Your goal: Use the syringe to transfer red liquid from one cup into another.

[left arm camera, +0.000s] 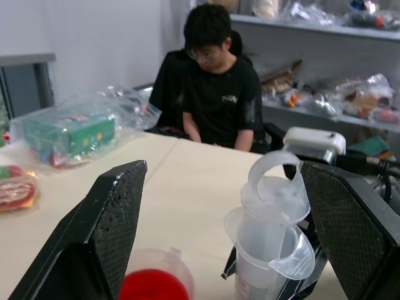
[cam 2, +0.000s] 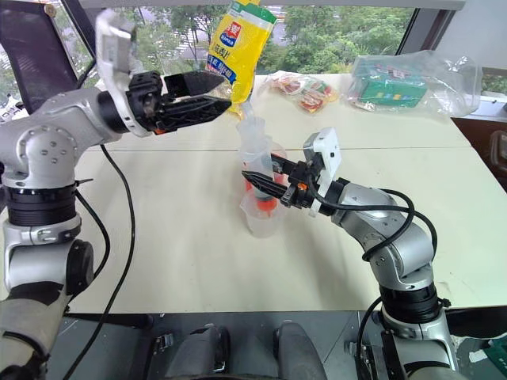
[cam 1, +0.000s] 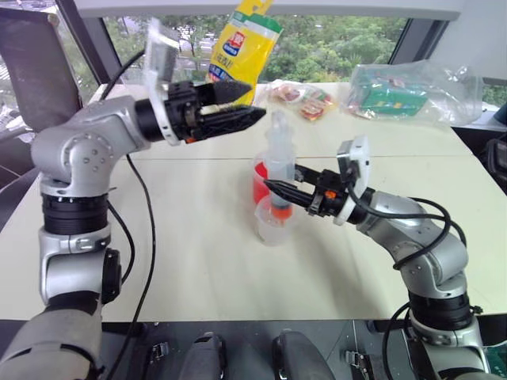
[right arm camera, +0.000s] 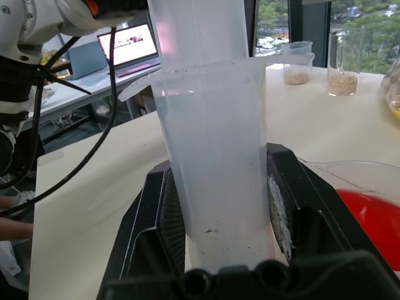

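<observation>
The plunger is still sticking out of the syringe's body, so I will pinch the plunger ring [cam 1: 278,119] with my left gripper and push it down before I lift the syringe.
My right gripper [cam 1: 276,190] is shut on the barrel of the syringe [cam 1: 278,162], which stands upright with its orange tip down inside the small clear cup [cam 1: 272,223]. In the right wrist view both pads press the barrel [right arm camera: 212,144]. Right behind the small cup is the handled cup [cam 1: 260,180] with the red liquid [left arm camera: 153,286]. My left gripper [cam 1: 255,101] hangs open, pointing sideways, above and to the left of the syringe's plunger. The plunger ring [left arm camera: 270,187] lies between its fingers [left arm camera: 106,225] in the left wrist view, touching neither.
At the table's far side are a yellow bag [cam 1: 242,43], snack packs [cam 1: 301,99] and a plastic-wrapped green box [cam 1: 392,95]. Two clear cups with beige contents [right arm camera: 342,62] stand further off. A person [left arm camera: 219,87] sits beyond the table.
</observation>
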You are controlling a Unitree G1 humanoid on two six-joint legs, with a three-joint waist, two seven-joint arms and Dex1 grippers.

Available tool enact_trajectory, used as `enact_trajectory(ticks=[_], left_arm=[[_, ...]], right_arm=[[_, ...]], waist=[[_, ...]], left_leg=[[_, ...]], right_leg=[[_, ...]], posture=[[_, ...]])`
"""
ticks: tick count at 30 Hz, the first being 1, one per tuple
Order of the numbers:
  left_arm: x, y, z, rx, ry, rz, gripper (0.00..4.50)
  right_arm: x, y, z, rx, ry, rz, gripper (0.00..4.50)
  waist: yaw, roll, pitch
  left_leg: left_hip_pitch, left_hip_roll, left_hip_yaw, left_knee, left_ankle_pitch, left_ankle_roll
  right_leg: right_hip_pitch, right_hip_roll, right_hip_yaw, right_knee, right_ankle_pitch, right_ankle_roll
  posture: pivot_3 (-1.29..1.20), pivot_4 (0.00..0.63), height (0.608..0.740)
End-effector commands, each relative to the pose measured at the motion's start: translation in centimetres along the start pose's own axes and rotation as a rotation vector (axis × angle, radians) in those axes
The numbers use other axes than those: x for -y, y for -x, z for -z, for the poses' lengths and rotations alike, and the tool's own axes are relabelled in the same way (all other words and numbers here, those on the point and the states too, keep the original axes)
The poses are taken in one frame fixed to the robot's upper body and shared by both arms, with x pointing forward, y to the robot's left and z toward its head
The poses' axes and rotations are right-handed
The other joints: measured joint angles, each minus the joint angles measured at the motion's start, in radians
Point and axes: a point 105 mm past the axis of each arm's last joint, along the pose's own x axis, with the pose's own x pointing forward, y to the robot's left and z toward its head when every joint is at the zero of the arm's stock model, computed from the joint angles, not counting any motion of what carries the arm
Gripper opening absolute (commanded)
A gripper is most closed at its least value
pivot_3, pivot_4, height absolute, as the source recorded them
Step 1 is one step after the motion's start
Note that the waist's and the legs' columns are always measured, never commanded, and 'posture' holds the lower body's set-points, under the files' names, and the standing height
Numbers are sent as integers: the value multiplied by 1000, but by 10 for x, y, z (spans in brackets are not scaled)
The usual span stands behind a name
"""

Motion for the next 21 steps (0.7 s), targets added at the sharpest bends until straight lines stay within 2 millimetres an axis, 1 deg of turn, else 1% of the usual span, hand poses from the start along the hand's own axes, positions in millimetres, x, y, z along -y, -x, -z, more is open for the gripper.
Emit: enact_trajectory(ticks=[1, 4, 8, 11, 14, 15, 17, 18, 21], left_arm=[[0, -5, 0, -11, -60, 11, 4027], [-4, -9, 6, -26, -77, 3, 4027], [-6, -14, 9, -16, -81, 2, 4027], [-3, -21, 10, 3, -71, 21, 3207], [4, -29, 11, 22, -43, 62, 1728], [5, -30, 11, 24, -39, 70, 1102], [10, -32, 12, 23, -28, 96, 335], [12, -32, 13, 19, -23, 111, 71], [19, -33, 16, -3, -7, 151, 71]], right_arm=[[-5, -1, -15, 50, 45, -14, 1415], [-6, -2, -16, 54, 45, -16, 1415], [-6, -2, -17, 55, 47, -18, 1415], [-6, -2, -17, 54, 48, -19, 1415], [-7, -2, -16, 51, 46, -21, 1415], [-6, -1, -16, 50, 46, -21, 1415], [-6, -1, -16, 48, 45, -22, 1415], [-6, -1, -16, 48, 45, -22, 1415], [-5, -2, -16, 49, 44, -21, 1415]], waist=[[0, 0, 0], [0, 0, 0], [0, 0, 0], [1, 0, 0], [1, 0, 0], [0, 0, 0], [-1, 0, 0], [-1, 0, 0], [-1, 0, 0]], left_leg=[[0, 0, 0, 0, 0, 0], [0, 0, 0, 0, 0, 0], [0, 0, 0, 0, 0, 0], [0, 0, 0, 0, 0, 0], [0, 0, 0, 0, 0, 0], [0, 0, 0, 0, 0, 0], [0, 0, 0, 0, 0, 0], [0, 0, 0, 0, 0, 0], [0, 0, 0, 0, 0, 0]], right_leg=[[0, 0, 0, 0, 0, 0], [0, 0, 0, 0, 0, 0], [0, 0, 0, 0, 0, 0], [0, 0, 0, 0, 0, 0], [0, 0, 0, 0, 0, 0], [0, 0, 0, 0, 0, 0], [0, 0, 0, 0, 0, 0], [0, 0, 0, 0, 0, 0], [0, 0, 0, 0, 0, 0]], posture=[[0, 150, 740], [0, 150, 740], [0, 150, 740], [0, 150, 740], [0, 150, 740], [0, 150, 740], [0, 150, 740], [0, 150, 740], [0, 150, 740]])
